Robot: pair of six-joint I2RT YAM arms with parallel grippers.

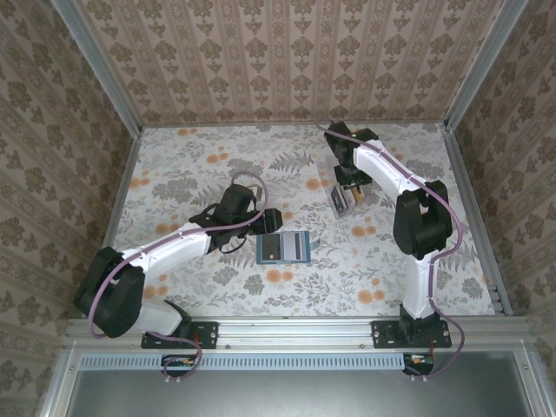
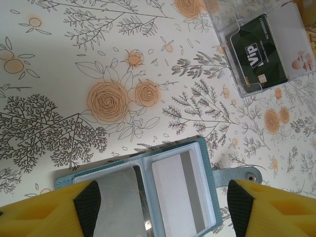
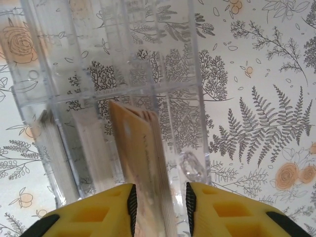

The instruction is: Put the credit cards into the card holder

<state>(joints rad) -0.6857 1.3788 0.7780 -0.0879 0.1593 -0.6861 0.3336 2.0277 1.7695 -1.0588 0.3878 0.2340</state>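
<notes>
My right gripper will close its fingers, which straddle the stack of tan credit cards, and pinch a single card (image 3: 131, 143) before it goes to the card holder.
The teal card holder (image 1: 284, 247) lies open on the floral table, a white card (image 2: 170, 195) showing in its right pocket. My left gripper (image 1: 270, 224) hangs just over it, open, its yellow fingers straddling the card holder (image 2: 205, 163) in the left wrist view. My right gripper (image 1: 347, 193) is down in a clear plastic stand (image 1: 341, 201) at the back right. Its jaws flank a stack of tan credit cards (image 3: 138, 148): the left pad is against the stack, a narrow gap remains at the right pad. A dark green card (image 2: 256, 49) stands in the same stand.
The clear stand (image 3: 98, 74) has several upright dividers around the tan cards. The card holder's snap strap (image 2: 237, 174) sticks out beside my left gripper's right finger. Patterned walls and metal rails (image 1: 469, 208) enclose the table.
</notes>
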